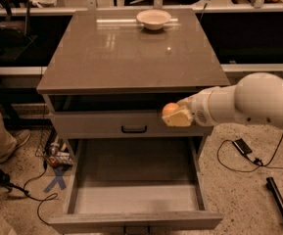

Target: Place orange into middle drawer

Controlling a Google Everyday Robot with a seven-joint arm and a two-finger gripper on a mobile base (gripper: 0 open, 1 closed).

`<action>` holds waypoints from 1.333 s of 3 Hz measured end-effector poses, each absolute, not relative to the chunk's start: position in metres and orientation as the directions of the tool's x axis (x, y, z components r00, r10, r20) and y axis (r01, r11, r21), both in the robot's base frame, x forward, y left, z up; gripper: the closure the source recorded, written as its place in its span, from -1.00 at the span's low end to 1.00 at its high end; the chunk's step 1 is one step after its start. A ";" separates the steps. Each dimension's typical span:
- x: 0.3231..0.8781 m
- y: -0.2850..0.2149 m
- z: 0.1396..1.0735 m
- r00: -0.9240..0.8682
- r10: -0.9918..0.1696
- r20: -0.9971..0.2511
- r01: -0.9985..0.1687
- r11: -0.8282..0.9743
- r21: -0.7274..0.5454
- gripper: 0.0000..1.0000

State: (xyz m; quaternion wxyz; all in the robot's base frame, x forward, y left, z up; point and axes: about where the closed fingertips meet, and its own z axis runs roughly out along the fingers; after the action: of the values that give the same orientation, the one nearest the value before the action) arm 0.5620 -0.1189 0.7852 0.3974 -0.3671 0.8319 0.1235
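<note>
The robot's gripper needs to release the orange on the front part of the middle drawer's grey bottom (pixel 132 191), behind the drawer's handle.
My gripper (pixel 174 115) comes in from the right on a thick white arm and is shut on the orange (pixel 170 108), a small round orange-yellow fruit. It holds the orange in the air in front of the upper drawer's front, right of its black handle (pixel 134 129). The middle drawer (pixel 135 192) is pulled out wide open below; its flat grey floor is bare. The orange hangs above the drawer's rear right part.
A shallow white bowl (pixel 153 18) sits at the back of the cabinet top (pixel 126 53). A person's leg and shoe (pixel 1 138) are at the left. Cables and a blue floor mark (pixel 58 179) lie left of the drawer; more cables lie at the right.
</note>
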 end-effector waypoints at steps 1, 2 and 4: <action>0.572 -0.079 0.726 -0.435 -0.567 -0.700 -0.764 0.643 -0.047 1.00; 0.572 -0.080 0.727 -0.435 -0.567 -0.700 -0.764 0.644 -0.047 1.00; 0.533 -0.060 0.588 -0.480 -0.618 -0.622 -0.834 0.541 0.106 1.00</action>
State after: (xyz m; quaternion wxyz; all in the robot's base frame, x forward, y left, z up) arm 0.5327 -0.0599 0.5876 0.2672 -0.4343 0.8362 0.2019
